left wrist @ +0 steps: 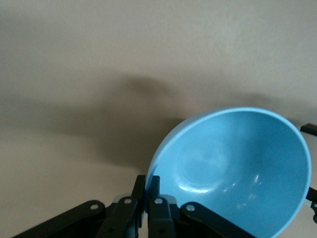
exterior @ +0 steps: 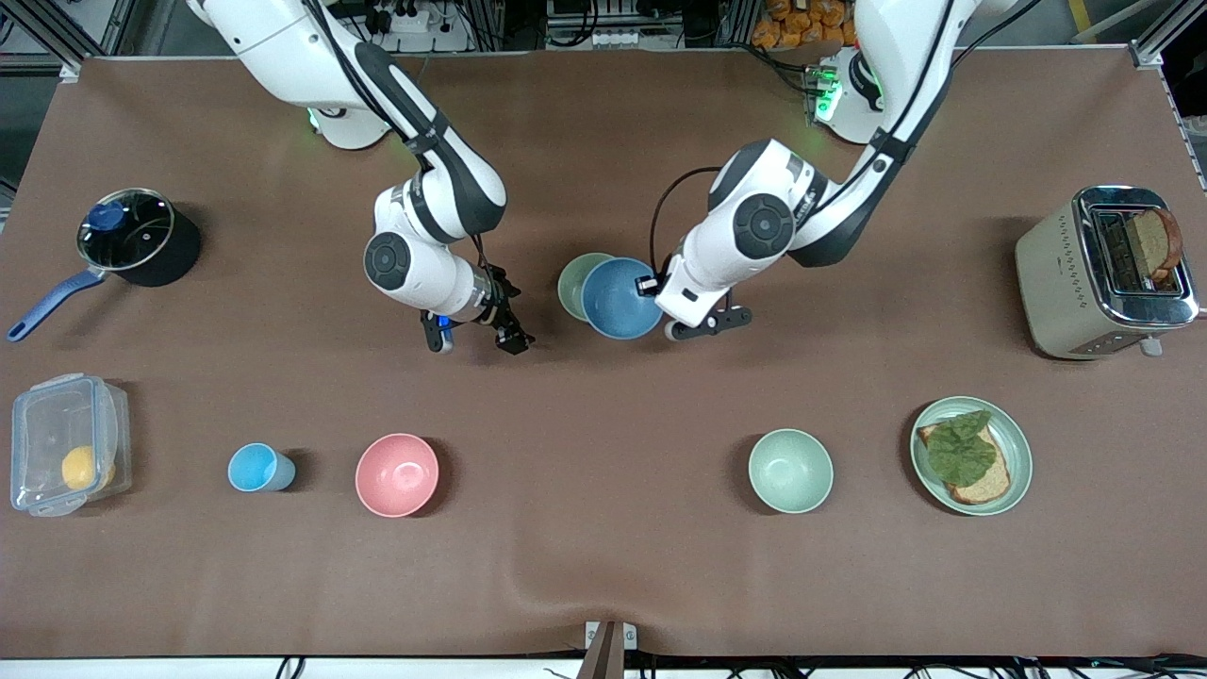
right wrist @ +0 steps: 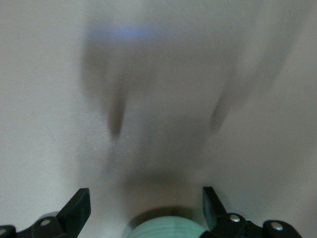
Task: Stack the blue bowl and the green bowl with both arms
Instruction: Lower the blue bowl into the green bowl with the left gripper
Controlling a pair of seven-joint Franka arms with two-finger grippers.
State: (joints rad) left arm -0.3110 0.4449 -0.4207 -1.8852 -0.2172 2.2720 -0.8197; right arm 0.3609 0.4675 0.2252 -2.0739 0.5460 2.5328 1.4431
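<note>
Next, I release the blue bowl from my left gripper inside the green bowl (exterior: 589,288) beside my open right gripper.
The blue bowl (exterior: 620,298) is tilted and held up by its rim in my left gripper (exterior: 653,284), which is shut on it. It partly covers a pale green bowl (exterior: 572,283) that stands on the table at mid-table. In the left wrist view the fingers (left wrist: 147,181) pinch the blue bowl's (left wrist: 233,168) rim. My right gripper (exterior: 476,337) is open and empty, beside that pair toward the right arm's end. In the right wrist view its gripper (right wrist: 146,203) shows spread fingers and a pale green rounded shape (right wrist: 168,229) at the picture's edge. A second green bowl (exterior: 790,470) stands nearer the camera.
A pink bowl (exterior: 397,474), a light-blue cup (exterior: 259,468) and a clear box (exterior: 68,443) stand in the near row. A green plate with bread and lettuce (exterior: 971,455), a toaster (exterior: 1103,273) and a lidded pot (exterior: 132,240) stand toward the table's ends.
</note>
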